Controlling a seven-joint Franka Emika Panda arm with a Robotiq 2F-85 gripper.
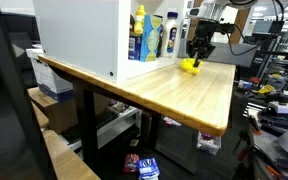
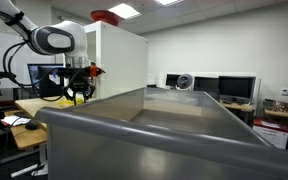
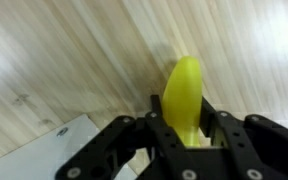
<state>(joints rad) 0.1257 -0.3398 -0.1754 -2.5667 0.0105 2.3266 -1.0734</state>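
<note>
The robot's gripper will release the yellow banana-shaped object on the wooden table [image 1: 197, 71] near the open side of the white cabinet.
A yellow banana-shaped object [image 3: 184, 92] sits between my gripper's [image 3: 185, 125] two black fingers in the wrist view, the fingers pressed against its sides. In an exterior view the gripper [image 1: 196, 52] is low over the wooden table [image 1: 174, 90] with the yellow object [image 1: 190, 66] at its tips, at or just above the tabletop. In the other exterior view the arm [image 2: 54, 40] reaches down and the yellow object [image 2: 76, 96] shows under the gripper [image 2: 77, 84].
A white cabinet [image 1: 79, 35] stands on the table, with a blue box [image 1: 152, 40] and a yellow-capped bottle [image 1: 138, 35] in its open side next to the gripper. A large grey bin [image 2: 174, 130] fills the foreground. Monitors [image 2: 224, 88] stand behind.
</note>
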